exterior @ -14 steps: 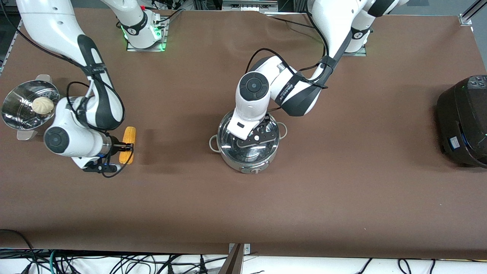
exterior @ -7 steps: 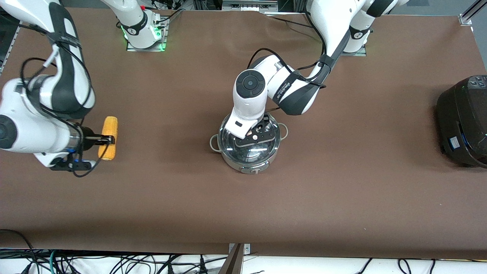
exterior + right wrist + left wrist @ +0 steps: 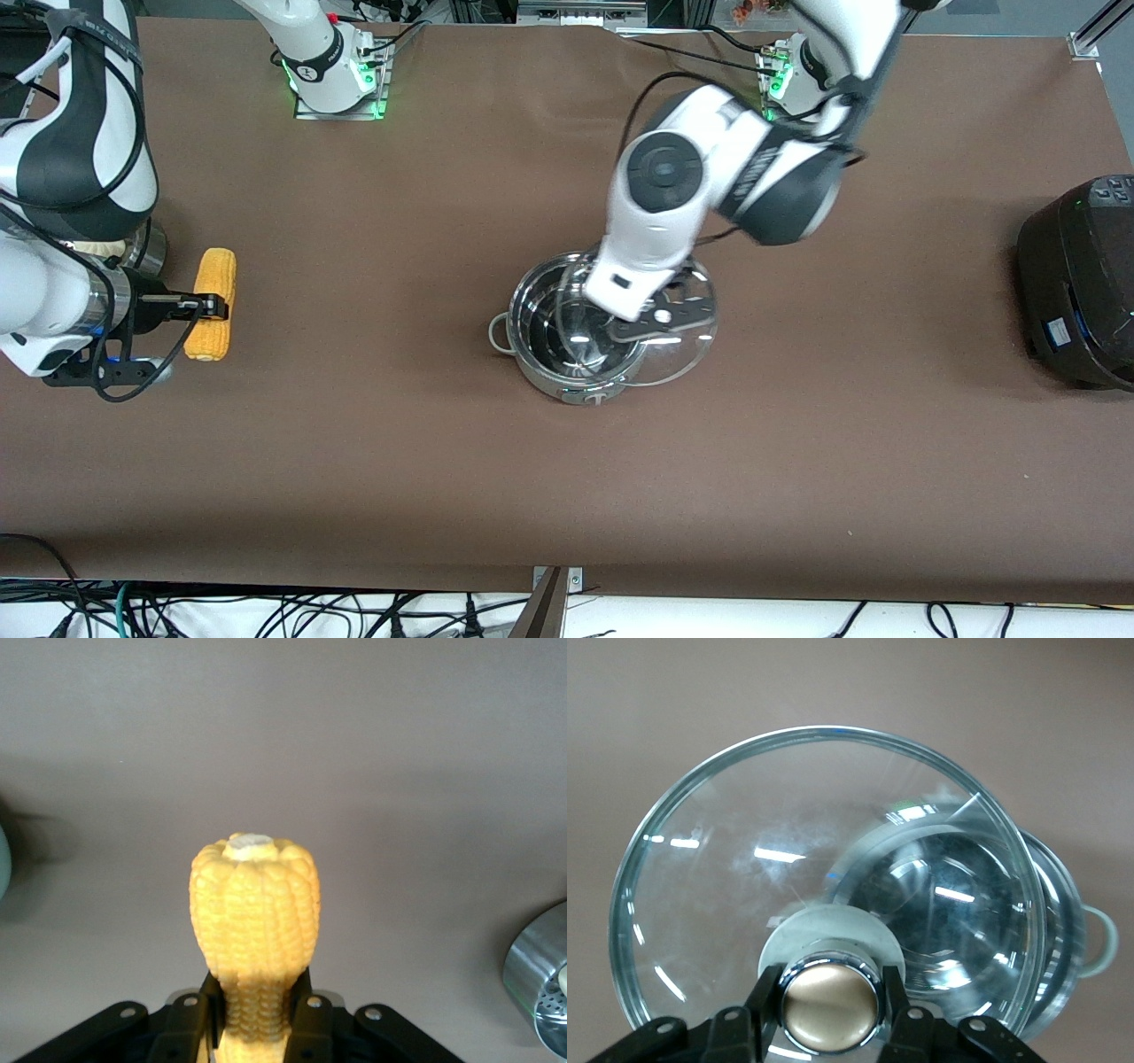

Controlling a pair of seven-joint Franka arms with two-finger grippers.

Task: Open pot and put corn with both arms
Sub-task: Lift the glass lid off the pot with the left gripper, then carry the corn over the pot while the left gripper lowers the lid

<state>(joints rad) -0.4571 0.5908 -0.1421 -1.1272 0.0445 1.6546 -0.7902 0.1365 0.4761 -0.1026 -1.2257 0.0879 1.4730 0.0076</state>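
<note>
The bare table point(image 3: 834, 362) has a spot between the steel pot and the black cooker. Next, my left gripper lets go of the glass lid there.
The shiny steel pot point(image 3: 540, 341) stands open at mid-table, one loop handle showing. My left gripper point(image 3: 660, 315) is shut on the copper knob point(image 3: 831, 1006) of the glass lid point(image 3: 682, 350). It holds the lid tilted in the air, over the pot's rim on the left arm's side. The pot also shows through the lid in the left wrist view point(image 3: 1063, 930). My right gripper point(image 3: 208, 306) is shut on the yellow corn cob point(image 3: 211, 303) and holds it above the table toward the right arm's end. In the right wrist view the corn point(image 3: 254, 912) sits between the fingers.
A large black cooker point(image 3: 1081, 283) stands at the left arm's end of the table. The steel steamer basket point(image 3: 540, 979) shows at the edge of the right wrist view; in the front view my right arm covers most of it.
My left gripper has lifted the lid off the pot and swung it toward the left arm's end. My right gripper has risen with the corn, away from the pot.
</note>
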